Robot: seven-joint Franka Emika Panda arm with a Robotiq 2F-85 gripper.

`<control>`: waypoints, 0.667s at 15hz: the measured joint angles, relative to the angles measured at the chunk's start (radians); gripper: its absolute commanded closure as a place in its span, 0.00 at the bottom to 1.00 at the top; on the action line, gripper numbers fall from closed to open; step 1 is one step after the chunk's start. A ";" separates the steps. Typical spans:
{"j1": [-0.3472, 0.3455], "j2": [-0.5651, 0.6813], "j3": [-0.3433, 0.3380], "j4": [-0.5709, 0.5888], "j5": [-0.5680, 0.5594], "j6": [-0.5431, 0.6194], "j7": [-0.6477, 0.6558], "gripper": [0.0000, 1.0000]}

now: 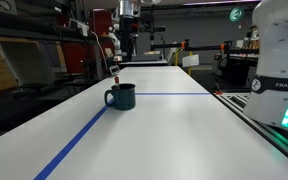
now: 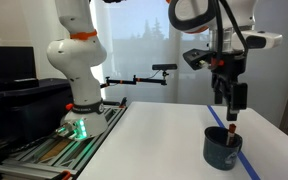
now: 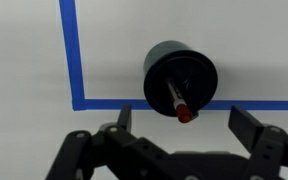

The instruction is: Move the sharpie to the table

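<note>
Next, the gripper closes on the reddish cap (image 1: 115, 70) (image 3: 184, 113) of the sharpie, which pokes up above the rim of the dark teal mug.
The sharpie (image 3: 177, 101) stands tilted inside the dark teal mug (image 3: 180, 76), its reddish cap sticking over the rim; it also shows in an exterior view (image 2: 231, 131) and, thin and leaning, in an exterior view (image 1: 114, 76). The mug (image 1: 121, 96) (image 2: 222, 148) stands on the white table (image 1: 174, 130) (image 2: 144, 145) (image 3: 24, 60) at a corner of the blue tape lines (image 3: 72, 60). My gripper (image 3: 182, 122) is open and empty, hovering straight above the mug (image 2: 231, 103), apart from the sharpie.
The white robot base with a green light (image 2: 76, 110) (image 1: 284, 70) stands beside the table. Blue tape (image 1: 79, 140) runs along the tabletop. Lab benches and shelves (image 1: 44, 50) lie beyond the table's far end.
</note>
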 measured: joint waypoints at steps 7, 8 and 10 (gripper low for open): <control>-0.004 0.079 0.041 0.055 0.017 0.007 0.023 0.00; -0.005 0.087 0.046 0.058 0.017 0.010 0.024 0.00; -0.008 0.102 0.055 0.063 0.020 0.023 0.024 0.00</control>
